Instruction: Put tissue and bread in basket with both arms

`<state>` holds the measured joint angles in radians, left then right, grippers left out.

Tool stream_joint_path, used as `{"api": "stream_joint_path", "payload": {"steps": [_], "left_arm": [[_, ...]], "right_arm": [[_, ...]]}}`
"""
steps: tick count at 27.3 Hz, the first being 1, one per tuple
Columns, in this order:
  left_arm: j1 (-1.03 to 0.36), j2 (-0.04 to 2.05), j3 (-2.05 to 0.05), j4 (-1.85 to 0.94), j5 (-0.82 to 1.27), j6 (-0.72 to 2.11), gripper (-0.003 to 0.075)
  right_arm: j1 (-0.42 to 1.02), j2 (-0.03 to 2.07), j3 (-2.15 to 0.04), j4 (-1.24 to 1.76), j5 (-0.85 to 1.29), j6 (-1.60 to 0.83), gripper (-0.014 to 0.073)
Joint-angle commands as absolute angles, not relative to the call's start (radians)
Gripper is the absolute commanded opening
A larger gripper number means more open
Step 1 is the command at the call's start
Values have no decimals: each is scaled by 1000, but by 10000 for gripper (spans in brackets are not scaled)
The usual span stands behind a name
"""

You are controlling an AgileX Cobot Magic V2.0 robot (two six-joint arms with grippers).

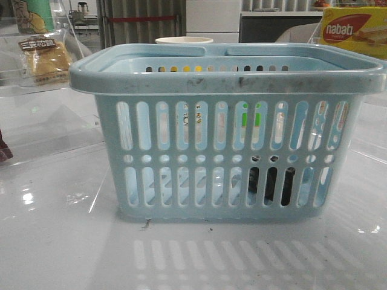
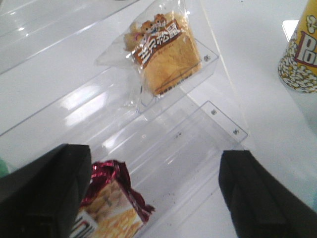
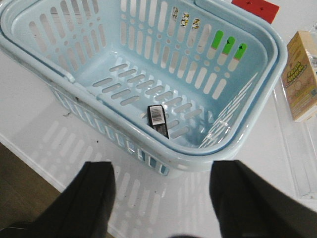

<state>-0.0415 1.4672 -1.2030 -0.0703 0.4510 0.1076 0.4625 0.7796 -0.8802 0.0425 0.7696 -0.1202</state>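
Observation:
My left gripper is to close next on the clear wrapper of the bread, at the near end of its brown label (image 1: pixel 33 52) (image 2: pixel 146 71).
The light blue basket (image 1: pixel 230 130) stands in the middle of the white table. The black tissue pack (image 3: pixel 158 120) lies on the basket floor; it shows dark through the slots in the front view (image 1: pixel 270 184). The bread (image 2: pixel 166 52), golden in a clear wrapper with a brown label, lies on a clear acrylic step; it also shows at the far left in the front view (image 1: pixel 48 59). My left gripper (image 2: pixel 156 193) is open and empty, well short of the bread. My right gripper (image 3: pixel 162 198) is open and empty, over the table outside the basket's rim (image 3: pixel 198 161).
A clear acrylic stepped shelf (image 2: pixel 188 134) holds a red-wrapped snack pack (image 2: pixel 111 203) by my left finger. A popcorn cup (image 2: pixel 302 54) stands near it. A yellow "nabati" box (image 1: pixel 357 30) is at the back right, a yellowish carton (image 3: pixel 301 74) beside the basket.

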Motion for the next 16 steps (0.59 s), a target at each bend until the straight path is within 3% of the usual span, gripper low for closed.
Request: {"api": "stream_joint_path", "payload": {"steps": [1,16], "left_arm": [[-50,1547,-1328,-80,374,100,582],[-50,1953,-1664,-78,313,100,582]], "right_arm": [[463,776,-907,32,704,-130,521],[463,776,-907,32,705,-130,521]]}}
